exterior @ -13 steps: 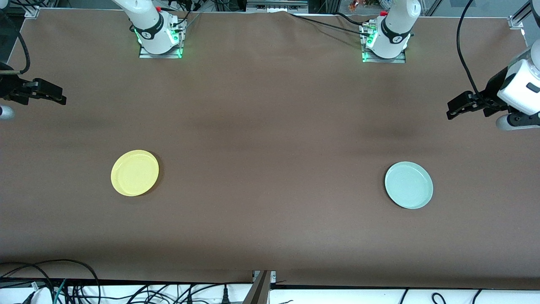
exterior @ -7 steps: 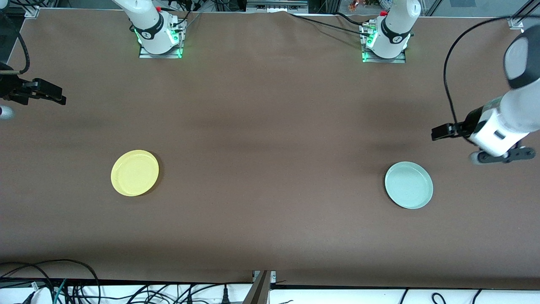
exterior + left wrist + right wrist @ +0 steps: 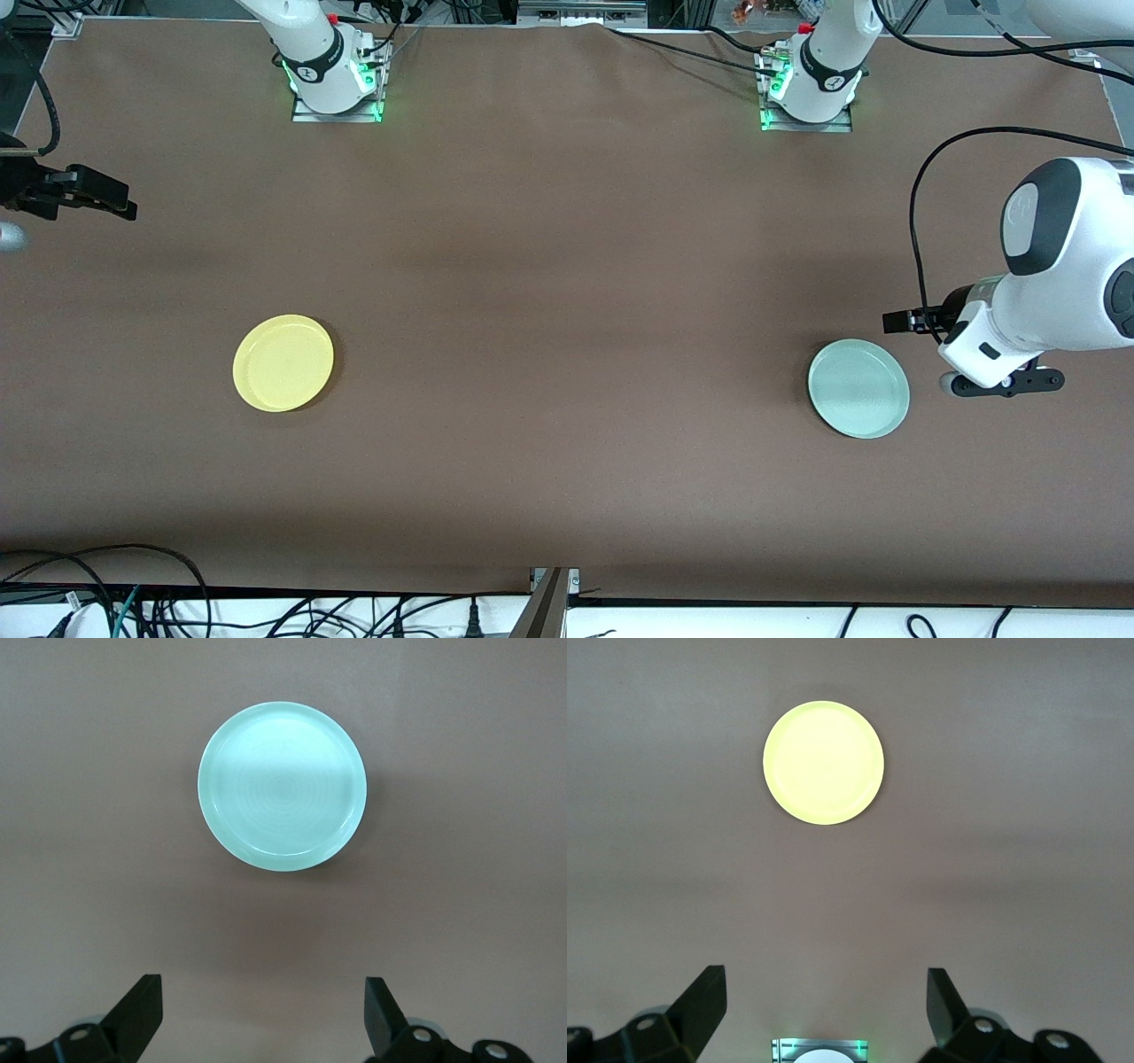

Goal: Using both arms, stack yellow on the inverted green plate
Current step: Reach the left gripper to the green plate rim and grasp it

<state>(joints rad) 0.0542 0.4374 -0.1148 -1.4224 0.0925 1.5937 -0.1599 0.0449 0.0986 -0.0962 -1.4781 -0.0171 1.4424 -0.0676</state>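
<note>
The robot's left gripper should close on the green plate's rim (image 3: pixel 906 381) (image 3: pixel 201 799), at the side farthest away from the yellow plate.
The yellow plate (image 3: pixel 283 362) lies rim up on the brown table toward the right arm's end; it also shows in the right wrist view (image 3: pixel 823 762). The green plate (image 3: pixel 858 388) lies rim up toward the left arm's end; it also shows in the left wrist view (image 3: pixel 282 798). My left gripper (image 3: pixel 890 322) is open and empty over bare table just beside the green plate, its fingers wide apart (image 3: pixel 263 1010). My right gripper (image 3: pixel 124 206) waits open and empty (image 3: pixel 826 1005) over the table's edge at the right arm's end, well away from the yellow plate.
The two arm bases (image 3: pixel 335 80) (image 3: pixel 808 89) stand along the table's edge farthest from the front camera. A black cable (image 3: pixel 921 204) loops from the left arm. Loose cables (image 3: pixel 133 594) lie past the table's nearest edge. Brown cloth (image 3: pixel 567 292) covers the table.
My left arm has swung down and toward the green plate, and its gripper now hangs just beside the plate. The right arm and both plates have not moved.
</note>
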